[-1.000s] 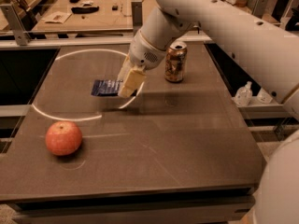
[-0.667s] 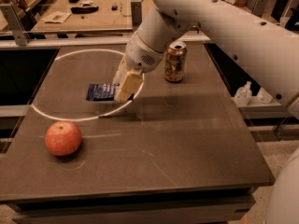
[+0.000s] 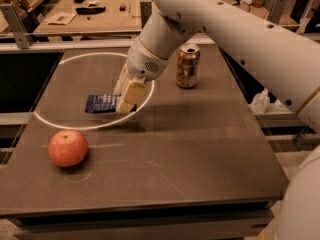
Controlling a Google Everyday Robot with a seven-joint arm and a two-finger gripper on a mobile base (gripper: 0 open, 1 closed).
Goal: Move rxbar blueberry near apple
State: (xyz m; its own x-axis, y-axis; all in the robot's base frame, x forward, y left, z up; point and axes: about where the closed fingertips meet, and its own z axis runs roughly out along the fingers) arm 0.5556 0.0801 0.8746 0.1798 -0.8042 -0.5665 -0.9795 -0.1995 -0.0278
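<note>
Next, the gripper releases the rxbar blueberry just behind the apple, on the near edge (image 3: 88, 132) of the white ring. The bar now hangs a little above the table.
The rxbar blueberry (image 3: 101, 103) is a flat dark navy bar, held at its right end by my gripper (image 3: 125, 102) over the left middle of the dark table. The gripper's pale fingers (image 3: 130, 94) are shut on the bar's right edge. The bar seems to hang a little above the table surface. The apple (image 3: 68, 148) is red-orange and sits on the table at the front left, below and to the left of the bar, about an apple's width away from it.
A gold-brown drink can (image 3: 188, 66) stands upright behind and right of the gripper. A white ring (image 3: 60, 124) is marked on the table (image 3: 200, 154) around the bar's area. A wooden bench with small items lies beyond the table's far edge.
The gripper has carried the bar leftward and slightly toward the front, closer to the apple. The apple and can have not moved.
</note>
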